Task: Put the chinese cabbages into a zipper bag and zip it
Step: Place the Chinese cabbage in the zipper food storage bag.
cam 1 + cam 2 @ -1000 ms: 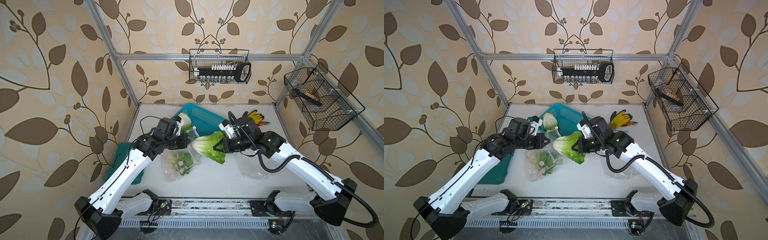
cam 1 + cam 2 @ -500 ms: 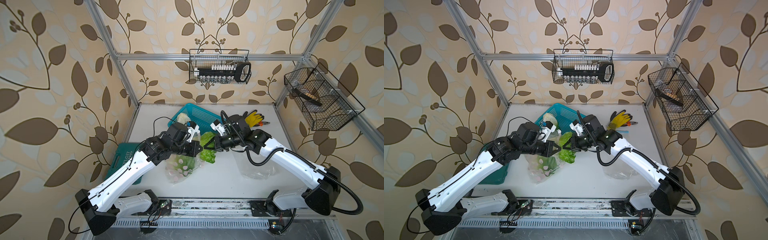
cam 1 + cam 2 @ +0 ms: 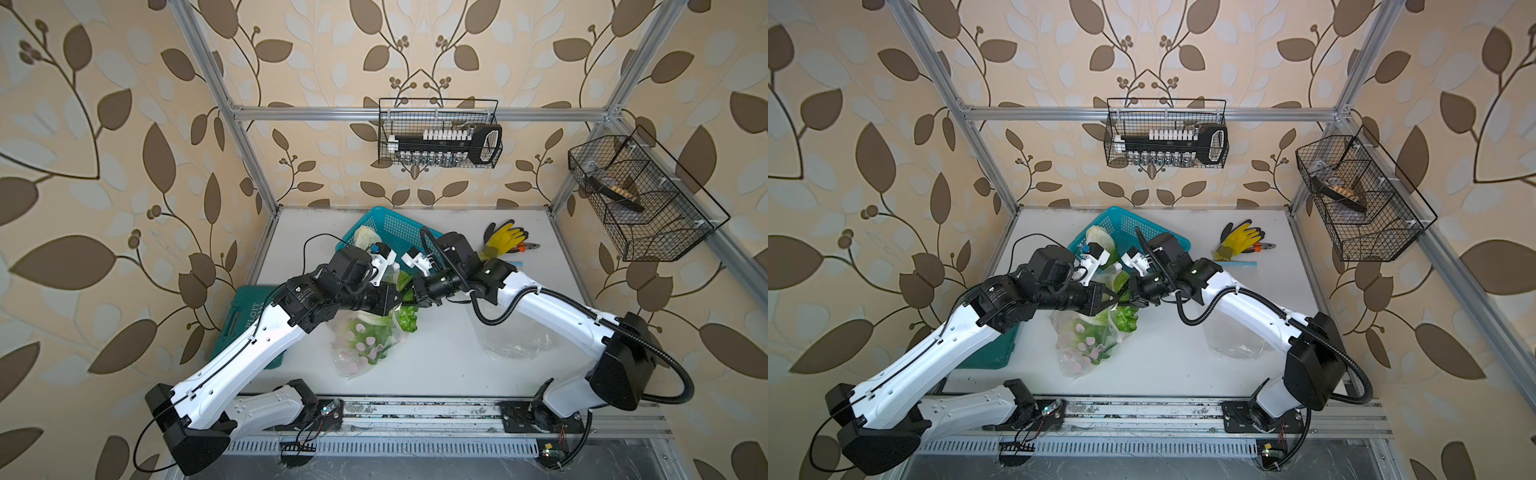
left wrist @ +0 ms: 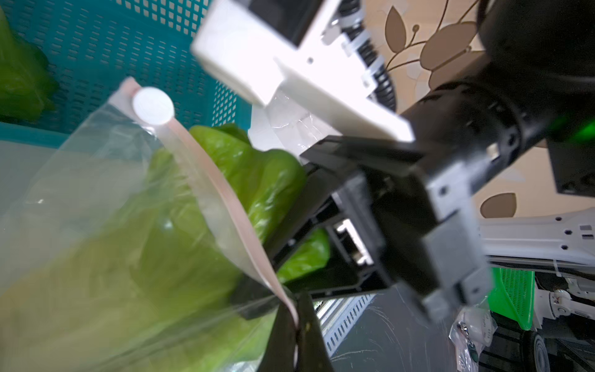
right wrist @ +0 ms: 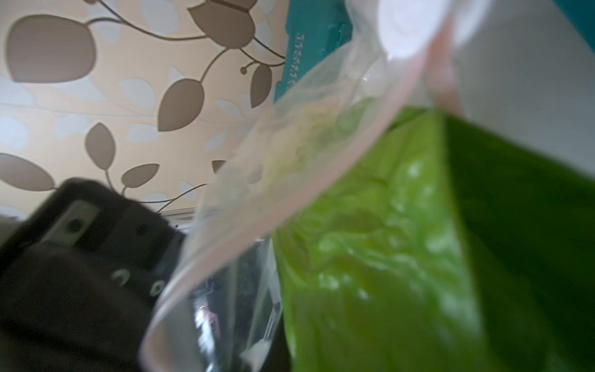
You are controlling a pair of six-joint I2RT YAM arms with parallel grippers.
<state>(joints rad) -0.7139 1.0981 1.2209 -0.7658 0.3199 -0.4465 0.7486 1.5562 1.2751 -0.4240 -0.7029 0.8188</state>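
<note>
The leafy end of the chinese cabbage sticks out of the bag's opening. My right gripper will open, take the bag's pink zip strip (image 4: 272,282) and help lift the bag upright.
My left gripper (image 3: 396,300) (image 4: 297,331) is shut on the pink zip strip (image 4: 225,199) of a clear zipper bag (image 3: 357,353) (image 3: 1084,353) and holds its mouth up. Green cabbage leaves and pink spots show through the bag. My right gripper (image 3: 412,293) (image 3: 1128,297) meets it at the mouth, shut on a chinese cabbage (image 3: 409,320) (image 4: 260,180) (image 5: 402,241) whose leafy end sits at the opening. The bag's white slider (image 4: 153,106) is at the strip's far end. Another cabbage (image 3: 365,237) (image 3: 1099,237) lies in the teal basket (image 3: 399,228).
A second clear bag (image 3: 507,336) lies flat under my right forearm. Yellow-and-black gloves (image 3: 505,239) and pliers lie at the back right. A teal board (image 3: 245,316) sits at the table's left edge. Wire baskets (image 3: 438,137) hang on the walls.
My right gripper carried the cabbage left and down to the bag's mouth. My left gripper shifted right with the bag rim to meet it.
</note>
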